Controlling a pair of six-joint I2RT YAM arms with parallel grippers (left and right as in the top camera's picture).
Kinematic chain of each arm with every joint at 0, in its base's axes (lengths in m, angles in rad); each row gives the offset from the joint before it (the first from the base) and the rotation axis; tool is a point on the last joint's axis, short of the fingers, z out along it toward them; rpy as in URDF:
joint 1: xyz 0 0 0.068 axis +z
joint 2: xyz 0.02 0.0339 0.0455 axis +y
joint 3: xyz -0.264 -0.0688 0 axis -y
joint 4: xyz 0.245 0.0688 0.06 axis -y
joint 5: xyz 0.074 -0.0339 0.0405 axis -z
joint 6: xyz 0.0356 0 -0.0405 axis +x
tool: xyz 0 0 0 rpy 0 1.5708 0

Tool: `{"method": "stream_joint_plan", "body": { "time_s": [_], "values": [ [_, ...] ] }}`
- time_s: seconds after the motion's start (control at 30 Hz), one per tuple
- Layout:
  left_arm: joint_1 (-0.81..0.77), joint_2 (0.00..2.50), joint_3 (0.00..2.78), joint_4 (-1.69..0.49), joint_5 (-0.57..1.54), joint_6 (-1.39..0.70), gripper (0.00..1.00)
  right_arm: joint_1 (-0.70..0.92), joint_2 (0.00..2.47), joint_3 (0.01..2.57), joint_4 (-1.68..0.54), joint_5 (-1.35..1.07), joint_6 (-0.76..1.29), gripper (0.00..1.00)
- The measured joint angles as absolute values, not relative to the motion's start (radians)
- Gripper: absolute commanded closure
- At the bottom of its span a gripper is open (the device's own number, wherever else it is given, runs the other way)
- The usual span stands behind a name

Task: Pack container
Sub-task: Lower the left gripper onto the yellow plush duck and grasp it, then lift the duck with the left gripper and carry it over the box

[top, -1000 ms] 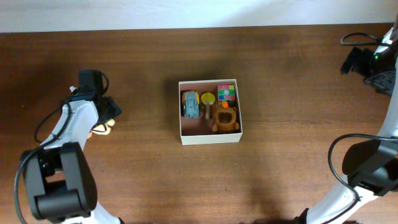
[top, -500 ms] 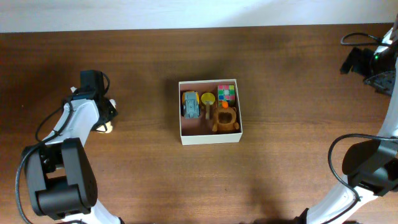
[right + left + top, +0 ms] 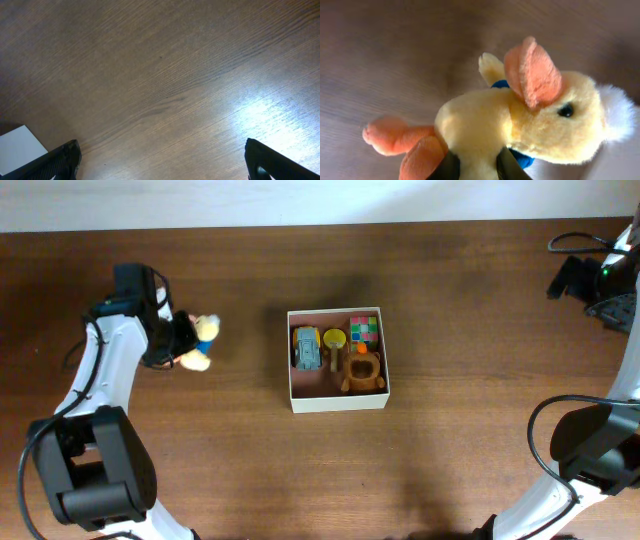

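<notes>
Next, my left gripper releases the yellow plush duck between the grey toy car and the container's near side (image 3: 321, 386).
The container (image 3: 336, 401) is a shallow cream-walled box at the table's middle. It holds a grey toy car (image 3: 306, 348), a yellow round toy (image 3: 334, 338), a coloured cube (image 3: 364, 329) and a brown plush (image 3: 362, 371). My left gripper (image 3: 178, 340) is shut on a yellow plush duck (image 3: 200, 340) with orange feet, a blue collar and a white tuft, held above the table left of the container. In the left wrist view the duck (image 3: 520, 120) fills the frame, its body pinched between the dark fingers (image 3: 449, 169). My right gripper (image 3: 160, 165) is open over bare wood at the far right.
The brown wooden table (image 3: 470, 300) spreads around the container. A white edge (image 3: 17, 142) shows at the lower left of the right wrist view. Cables (image 3: 575, 242) lie by the right arm at the back right corner.
My left gripper closed on the plush duck, lifted it off the table and swung it right and back, toward the container. The right arm has not moved.
</notes>
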State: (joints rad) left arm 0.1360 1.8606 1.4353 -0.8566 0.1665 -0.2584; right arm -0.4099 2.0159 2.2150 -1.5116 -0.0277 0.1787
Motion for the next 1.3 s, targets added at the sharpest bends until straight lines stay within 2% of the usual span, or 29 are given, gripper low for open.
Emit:
{"method": "stream_joint_plan", "body": {
  "time_s": [0.27, 0.6, 0.97, 1.17, 1.3],
  "values": [
    [0.083, 1.789, 1.530, -0.925, 0.387, -0.062, 0.92, -0.410, 2.016, 2.215, -1.512, -0.028, 0.179, 0.01],
    [-0.177, 1.689, 1.544, -0.936, 0.446, 0.130, 0.92, -0.410, 2.016, 2.215, -1.511, -0.028, 0.179, 0.01],
    [-0.469, 1.689, 1.544, -0.965, 0.270, 0.217, 0.92, -0.410, 2.016, 2.215, -1.512, -0.028, 0.179, 0.01],
    [-0.516, 1.703, 1.544, -0.965, 0.164, 0.221, 0.92, -0.410, 2.016, 2.215, -1.512, -0.028, 0.179, 0.01],
    [-0.516, 1.750, 1.544, -0.964, 0.132, 0.221, 0.83, -0.410, 2.016, 2.215, -1.512, -0.028, 0.179, 0.01]
  ]
}}
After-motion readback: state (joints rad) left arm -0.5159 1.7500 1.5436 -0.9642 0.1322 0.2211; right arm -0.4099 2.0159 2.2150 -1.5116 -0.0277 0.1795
